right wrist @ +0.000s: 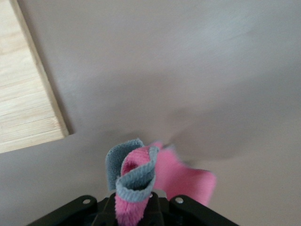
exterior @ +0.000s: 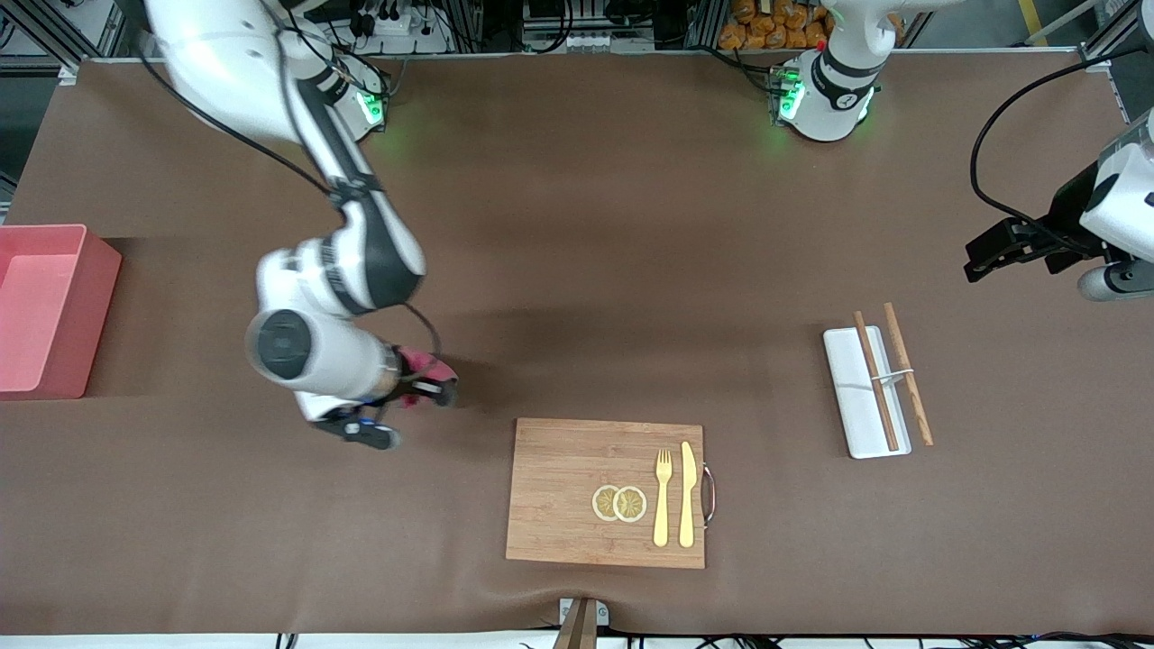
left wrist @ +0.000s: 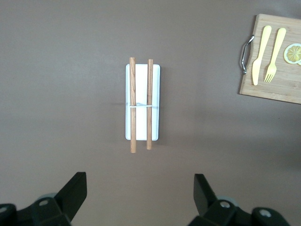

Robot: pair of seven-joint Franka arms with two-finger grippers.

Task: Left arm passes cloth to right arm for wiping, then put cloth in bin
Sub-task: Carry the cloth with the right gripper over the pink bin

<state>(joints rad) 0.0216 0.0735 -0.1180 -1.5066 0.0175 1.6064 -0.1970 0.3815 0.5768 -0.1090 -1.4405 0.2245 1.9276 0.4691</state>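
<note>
The crimson-pink cloth, now held low over the brown table, will be released by my right gripper on the bottom of the salmon-pink bin, close to its table-side [exterior: 36,324].
My right gripper [exterior: 431,386] is shut on the crimson-pink cloth [exterior: 420,362], low over the brown table beside the wooden cutting board's corner. In the right wrist view the cloth [right wrist: 141,181] bunches out of the shut jaws, pink with a grey-blue edge. The salmon-pink bin [exterior: 45,311] stands at the right arm's end of the table. My left gripper [exterior: 1005,248] is open and empty, raised at the left arm's end of the table; its fingers [left wrist: 75,190] frame bare table in the left wrist view.
A wooden cutting board [exterior: 559,491] holds two lemon slices [exterior: 619,503], a yellow fork [exterior: 663,496] and knife [exterior: 688,494]. A white tray [exterior: 852,388] with two wooden sticks [exterior: 876,379] lies toward the left arm's end.
</note>
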